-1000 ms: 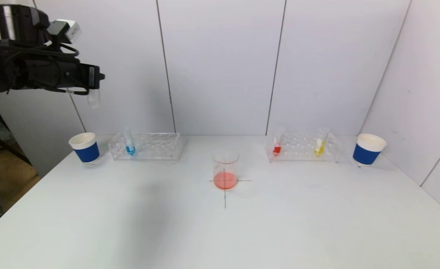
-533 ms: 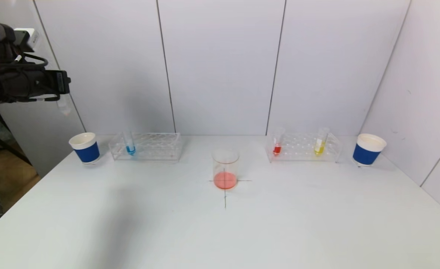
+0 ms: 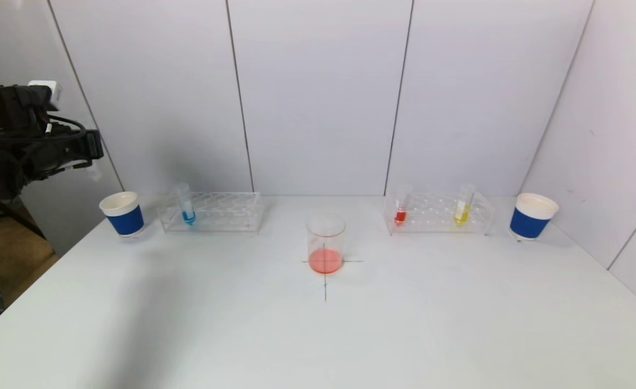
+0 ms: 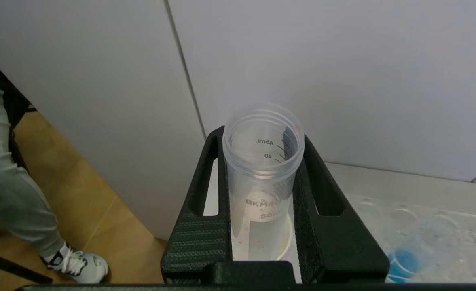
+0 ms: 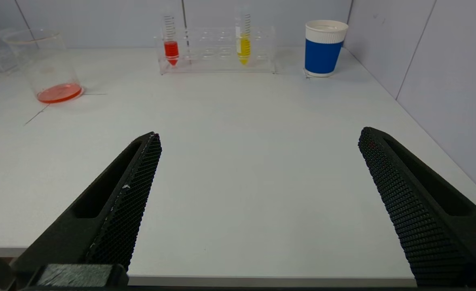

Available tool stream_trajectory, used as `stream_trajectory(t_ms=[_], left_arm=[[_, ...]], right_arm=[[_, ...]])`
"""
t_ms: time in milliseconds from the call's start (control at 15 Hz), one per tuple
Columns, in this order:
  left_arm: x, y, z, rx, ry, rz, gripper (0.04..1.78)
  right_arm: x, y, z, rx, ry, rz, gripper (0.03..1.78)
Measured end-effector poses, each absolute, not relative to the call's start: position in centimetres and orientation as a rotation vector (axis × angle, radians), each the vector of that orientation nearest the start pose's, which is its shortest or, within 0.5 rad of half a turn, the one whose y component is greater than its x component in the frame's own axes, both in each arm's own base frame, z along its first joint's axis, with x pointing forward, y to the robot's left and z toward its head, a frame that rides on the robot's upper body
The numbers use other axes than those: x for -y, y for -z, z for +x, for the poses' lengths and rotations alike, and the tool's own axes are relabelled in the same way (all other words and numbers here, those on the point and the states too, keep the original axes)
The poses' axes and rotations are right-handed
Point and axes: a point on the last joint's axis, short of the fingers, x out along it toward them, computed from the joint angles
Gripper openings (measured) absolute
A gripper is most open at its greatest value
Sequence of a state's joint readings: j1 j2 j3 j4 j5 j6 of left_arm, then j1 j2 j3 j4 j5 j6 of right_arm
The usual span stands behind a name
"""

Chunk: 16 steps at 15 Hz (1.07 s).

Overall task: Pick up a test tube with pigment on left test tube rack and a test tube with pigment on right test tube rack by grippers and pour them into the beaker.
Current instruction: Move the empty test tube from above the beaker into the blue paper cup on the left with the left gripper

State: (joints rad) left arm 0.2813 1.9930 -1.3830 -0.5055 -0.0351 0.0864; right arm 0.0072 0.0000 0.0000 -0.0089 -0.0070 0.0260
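The empty test tube, now held upright above a cup, will be released by my left gripper inside the blue paper cup (image 3: 121, 203) (image 4: 263, 233), which is next to the rack of the blue tube.
My left gripper (image 3: 94, 152) is at the far left, above the left blue paper cup (image 3: 122, 213). In the left wrist view it (image 4: 262, 137) is shut on a clear, empty test tube (image 4: 262, 169), held upright with its mouth toward the camera. The beaker (image 3: 326, 243) holds a little red liquid at the table's middle. The left rack (image 3: 215, 212) holds a blue tube (image 3: 186, 205). The right rack (image 3: 439, 213) holds a red tube (image 3: 401, 208) and a yellow tube (image 3: 462, 205). My right gripper (image 5: 260, 135) is open and empty above the table's front edge.
A second blue paper cup (image 3: 531, 216) stands right of the right rack. Grey wall panels close the back and right side. The table's left edge drops to the floor, where a person's leg and shoe (image 4: 76, 262) show. A cross mark lies under the beaker.
My left arm has swung left and down with the empty tube, from high beside the left rack to above the left paper cup. Nothing else has moved.
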Motion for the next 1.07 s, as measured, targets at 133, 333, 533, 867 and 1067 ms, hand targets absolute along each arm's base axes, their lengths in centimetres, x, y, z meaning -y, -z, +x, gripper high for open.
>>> stream_trajectory(t_ms=[133,333,533,867,1067], left_arm=[[-11.9,-20.7,40.3,-0.142,-0.242,0.035,0.45],[-12.2,-18.8,41.0,-0.129,-0.242,0.031,0.45],[-12.4,-16.8,41.8,-0.127,-0.240,0.034,0.45],[-12.6,-14.5,42.7,-0.163,-0.229,0.029,0.45],[-12.7,-13.6,43.1,-0.154,-0.223,0.031,0.45]], right_arm=[[0.0,-7.6,-2.3,0.009,0.000,0.026,1.77],[0.0,-7.6,-2.3,0.009,0.000,0.026,1.77],[0.0,-7.6,-2.3,0.009,0.000,0.026,1.77],[0.0,-7.6,-2.3,0.009,0.000,0.026,1.77],[0.0,-7.6,-2.3,0.009,0.000,0.026,1.77]])
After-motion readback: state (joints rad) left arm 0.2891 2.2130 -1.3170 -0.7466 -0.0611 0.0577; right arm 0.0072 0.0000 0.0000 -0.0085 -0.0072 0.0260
